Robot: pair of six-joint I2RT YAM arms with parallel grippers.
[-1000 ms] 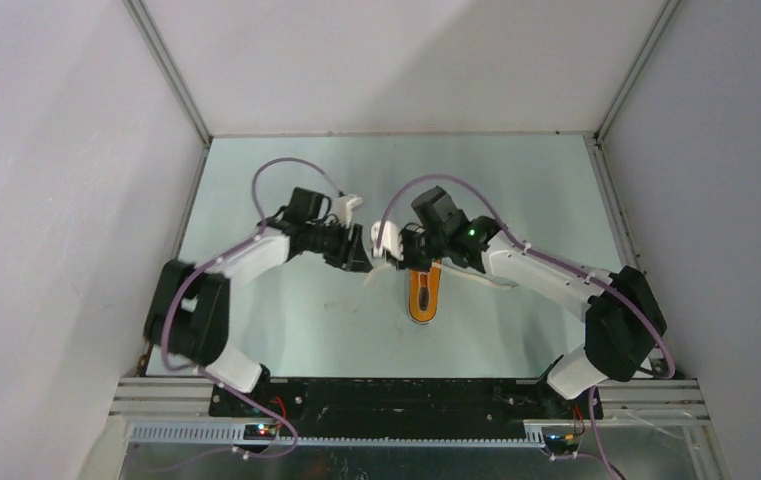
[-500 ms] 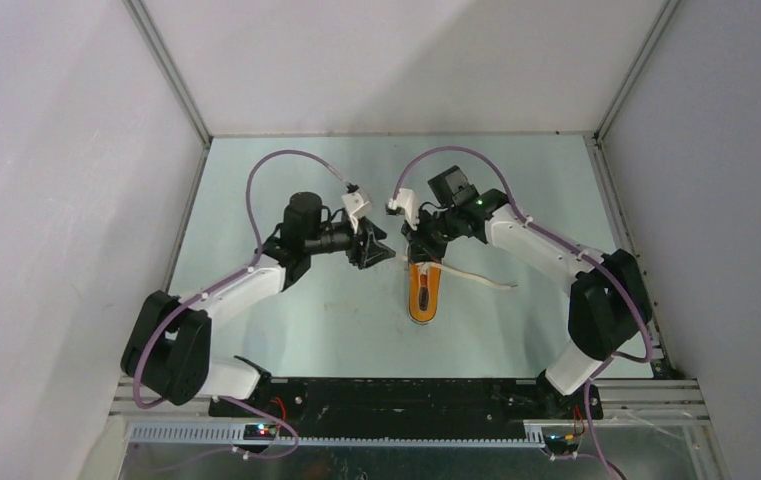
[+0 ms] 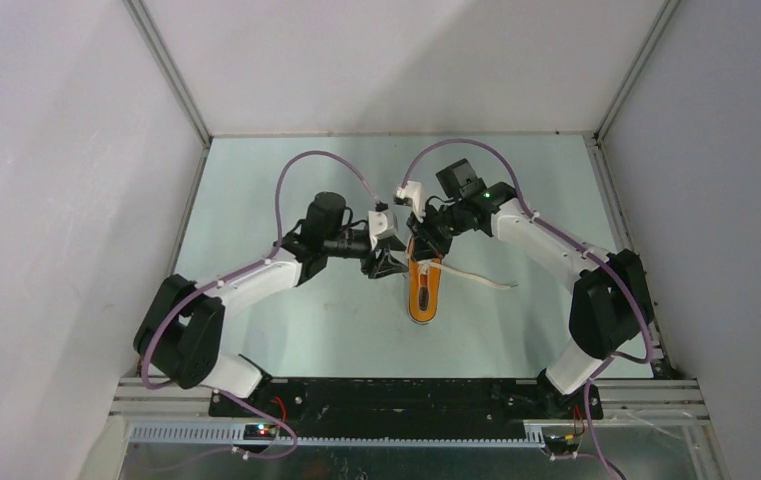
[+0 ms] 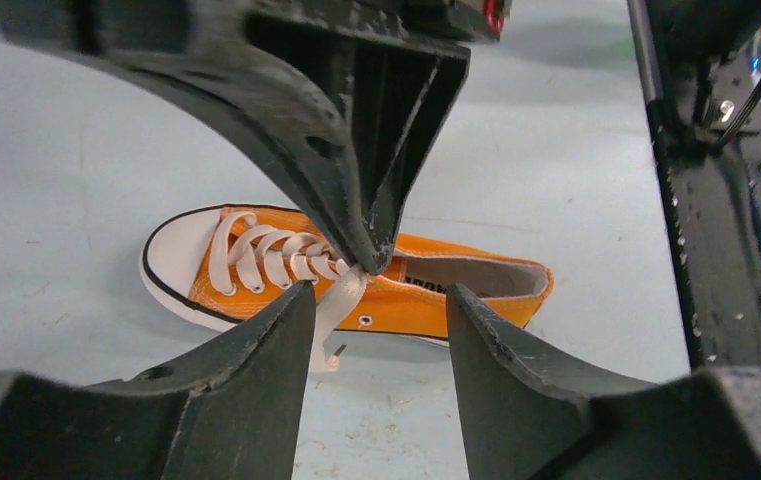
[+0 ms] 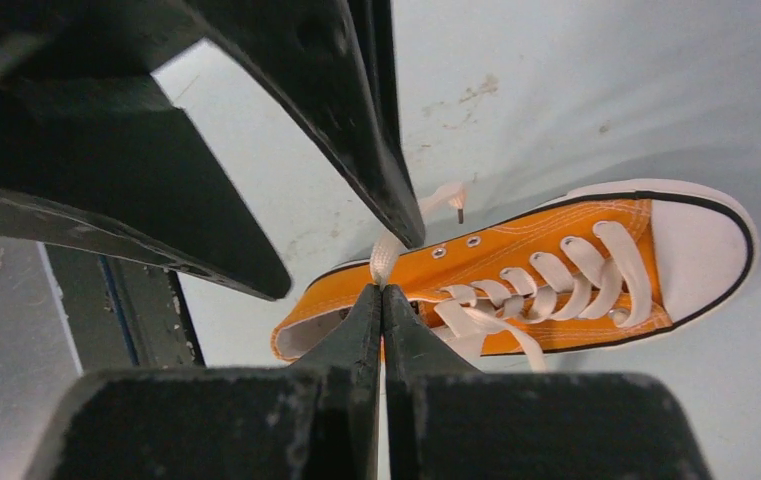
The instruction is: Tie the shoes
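I can see only my right gripper holds up the lace, so next I take the lace's hanging part (image 4: 332, 316) with my left gripper before my right one opens and takes a loop.
The small orange sneaker (image 3: 422, 298) lies on the table between both arms, and also shows in the left wrist view (image 4: 426, 292) and the right wrist view (image 5: 516, 262). My right gripper (image 3: 425, 249) hovers over the shoe's tongue, shut (image 5: 383, 290) on a white lace (image 4: 340, 297) and lifting it. The lace's free end hangs down beside the shoe. My left gripper (image 3: 392, 264) is open (image 4: 380, 293) and empty, just left of the shoe, with the hanging lace close to its left finger (image 4: 256, 350). A second lace end (image 3: 483, 279) trails right on the table.
The pale green table (image 3: 286, 320) is boxed in by white walls at the left, back and right. The arm bases sit on a black rail (image 3: 406, 395) at the near edge. The two grippers are very close together above the shoe.
My left gripper has moved right, close to the shoe and the held lace. My right gripper stayed over the shoe, shut on the lace, while that arm's wrist shifted back a little.
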